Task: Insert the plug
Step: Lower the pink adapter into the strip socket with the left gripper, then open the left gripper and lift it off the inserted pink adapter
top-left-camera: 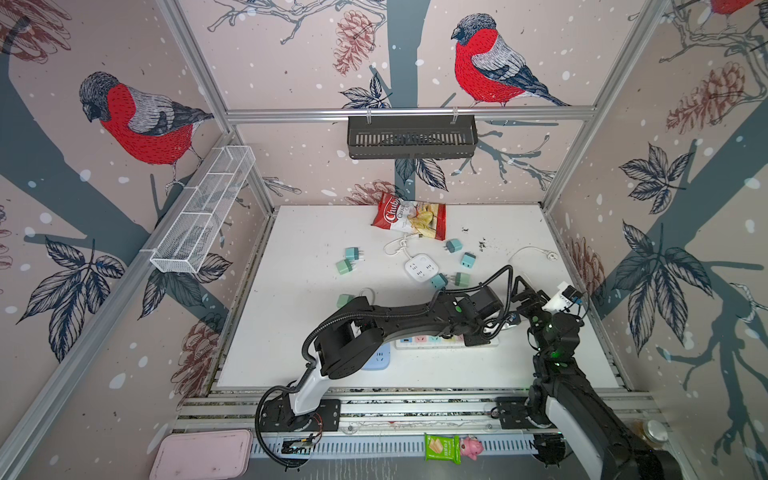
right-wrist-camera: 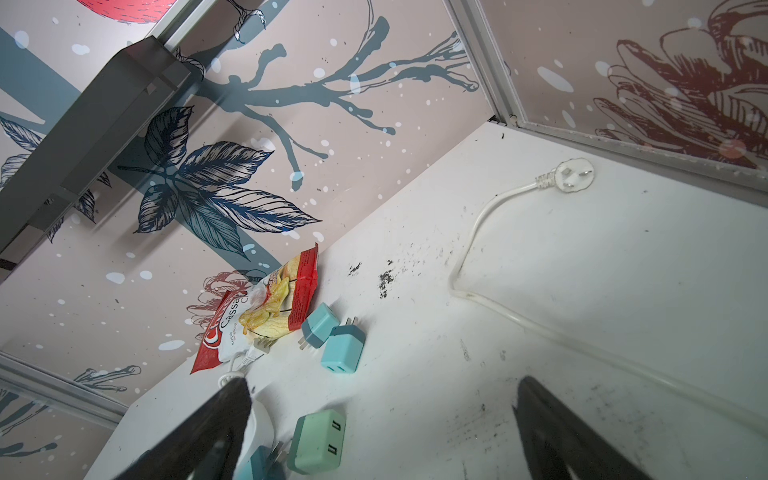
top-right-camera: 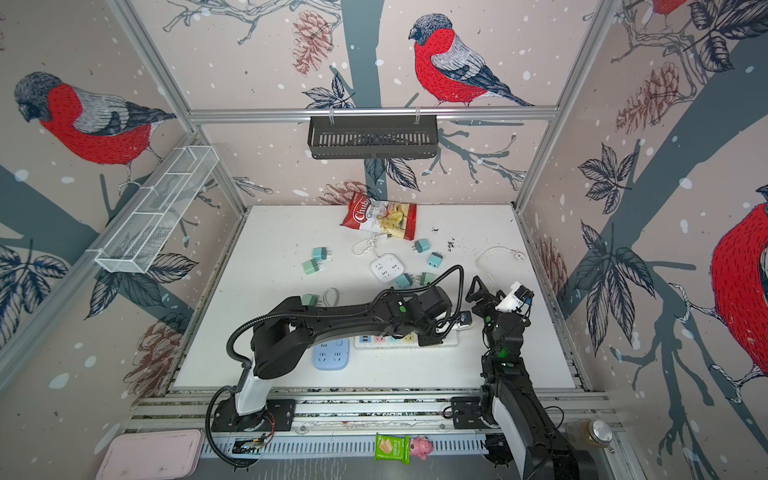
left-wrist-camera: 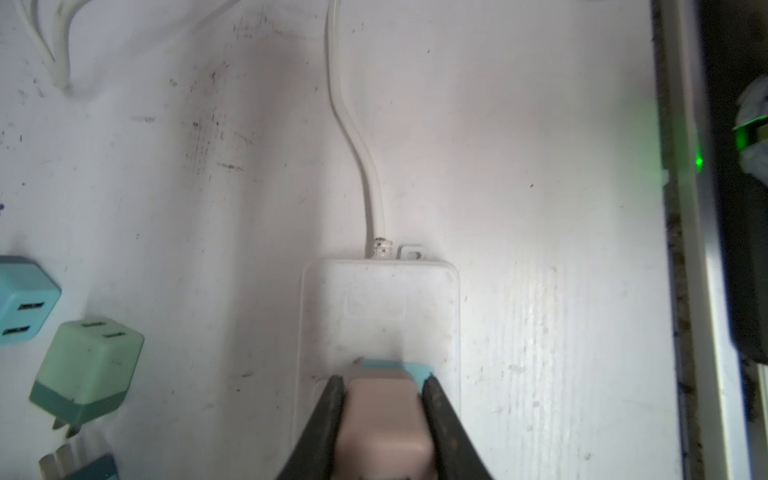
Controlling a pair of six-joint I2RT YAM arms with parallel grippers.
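Next, my left gripper needs to lower the plug into the teal socket at the corded end (top-left-camera: 476, 328) (left-wrist-camera: 388, 408) of the long white power strip. The plug's body is still above that strip's top, so it's too early to let go of it.
My left gripper (left-wrist-camera: 382, 380) is shut on the plug (left-wrist-camera: 382, 419), a pale pink cube pinched between both fingers. The plug rests against the top of the long white power strip (left-wrist-camera: 380, 307), and a teal edge shows just beyond it. Its prongs are hidden. In both top views the left arm reaches across to the right, with its gripper (top-left-camera: 482, 336) (top-right-camera: 432, 336) down on the pastel-socket strip (top-left-camera: 419, 341). My right gripper (top-left-camera: 525, 286) (right-wrist-camera: 382, 390) hangs open and raised beside the strip's right end, holding nothing.
Several loose green and teal plugs (top-left-camera: 467, 259) (left-wrist-camera: 89, 370) lie around a square white power strip (top-left-camera: 422, 268). A blue strip (top-right-camera: 330, 353) lies under the left arm. A chips bag (top-left-camera: 409, 216) sits at the back. The white cord (right-wrist-camera: 478, 232) runs to the right wall.
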